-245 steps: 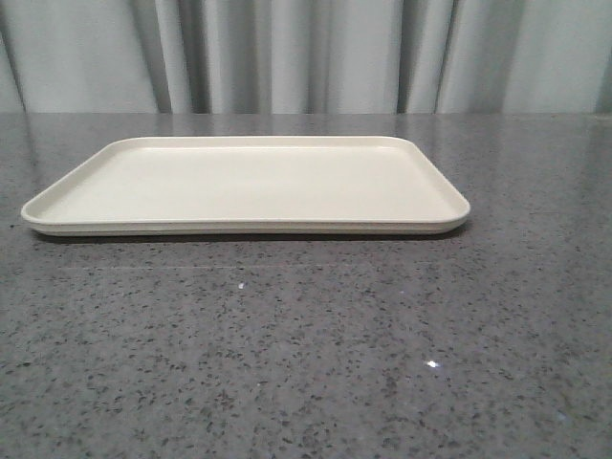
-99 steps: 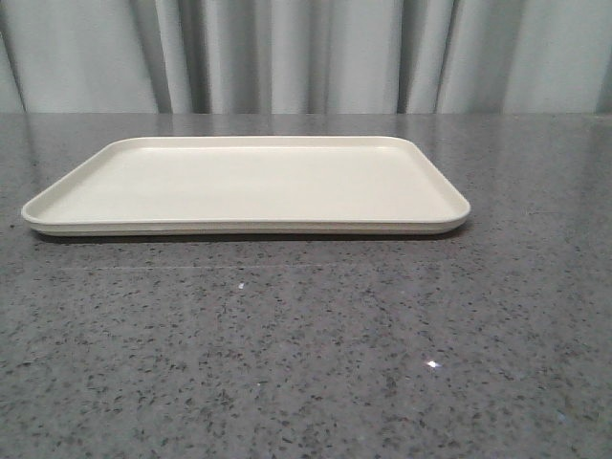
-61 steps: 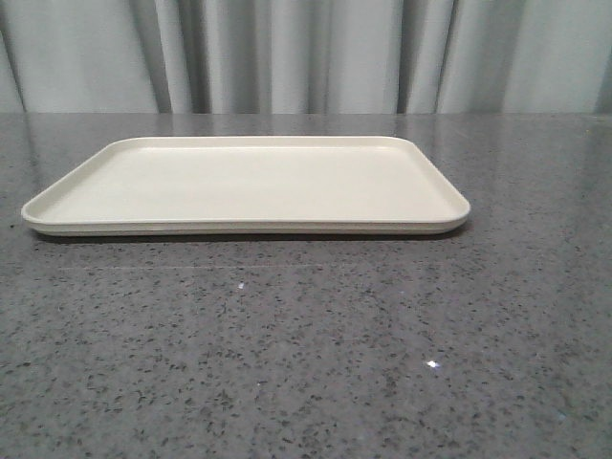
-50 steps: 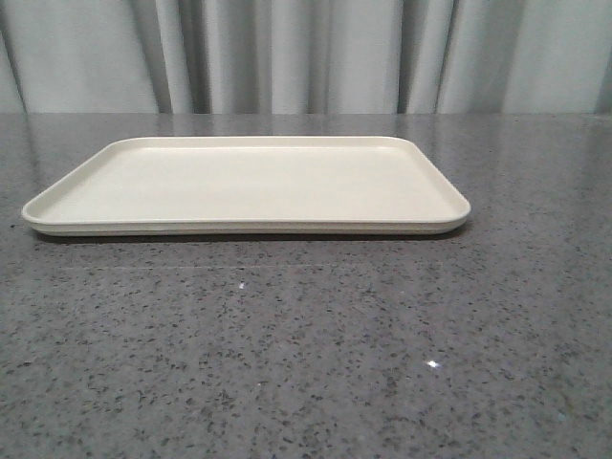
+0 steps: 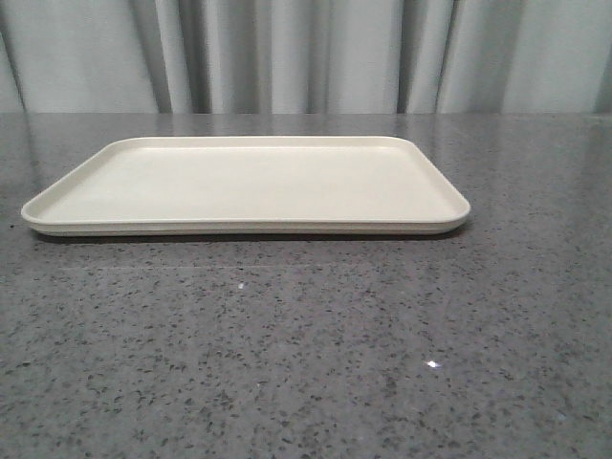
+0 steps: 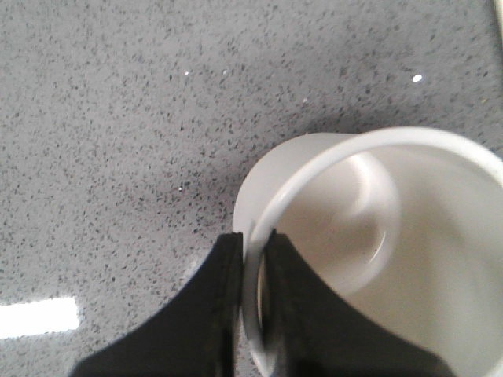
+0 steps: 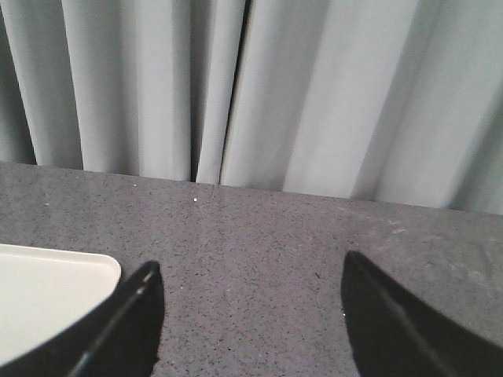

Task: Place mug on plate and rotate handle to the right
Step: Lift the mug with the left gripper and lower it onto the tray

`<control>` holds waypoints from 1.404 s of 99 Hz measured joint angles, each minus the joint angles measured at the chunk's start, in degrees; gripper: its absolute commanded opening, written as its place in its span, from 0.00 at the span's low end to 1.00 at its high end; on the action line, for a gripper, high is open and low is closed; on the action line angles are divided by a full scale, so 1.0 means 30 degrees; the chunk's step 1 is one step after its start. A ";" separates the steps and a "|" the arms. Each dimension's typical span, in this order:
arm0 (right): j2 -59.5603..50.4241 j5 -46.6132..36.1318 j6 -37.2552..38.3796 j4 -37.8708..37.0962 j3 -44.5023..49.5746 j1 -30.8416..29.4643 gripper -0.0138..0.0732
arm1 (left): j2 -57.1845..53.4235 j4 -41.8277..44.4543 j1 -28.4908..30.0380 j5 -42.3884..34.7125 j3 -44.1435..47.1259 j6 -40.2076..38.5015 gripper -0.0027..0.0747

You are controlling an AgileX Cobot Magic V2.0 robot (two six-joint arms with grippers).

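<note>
Next, my left gripper lets go of the white mug on the cream plate, midway (image 5: 255,201) along its near edge.
The cream rectangular plate (image 5: 249,182) lies flat on the grey speckled table in the front view, with nothing on it. One corner of it shows in the right wrist view (image 7: 47,290). The white mug (image 6: 377,236) shows only in the left wrist view, seen from above and empty. My left gripper (image 6: 253,251) is shut on the mug's rim, one finger outside the wall and one inside. The handle and the smiley face are hidden. My right gripper (image 7: 250,271) is open and empty above the table, beside the plate's corner. Neither gripper shows in the front view.
A grey pleated curtain (image 5: 306,53) hangs behind the table's far edge. It also fills the far side of the right wrist view (image 7: 251,86). The speckled tabletop (image 5: 306,354) stretches in front of the plate.
</note>
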 measured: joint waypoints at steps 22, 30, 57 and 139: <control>0.0000 0.0000 0.0000 0.0000 0.0000 0.0000 0.72 | 0.0132 -0.2562 -0.0076 -0.0181 -0.1248 0.1140 0.02; 0.0000 0.0000 0.0000 0.0000 0.0000 0.0000 0.72 | 0.0558 -0.2990 -0.0556 -0.0251 -0.2096 0.1374 0.02; 0.0000 0.0000 0.0000 0.0000 0.0000 0.0000 0.72 | 0.3758 -0.3203 -0.4645 -0.0294 -0.5682 0.1485 0.02; 0.0000 0.0000 0.0000 0.0000 0.0000 0.0000 0.72 | 1.1474 -0.4128 -0.9198 -0.0408 -1.1120 0.1485 0.02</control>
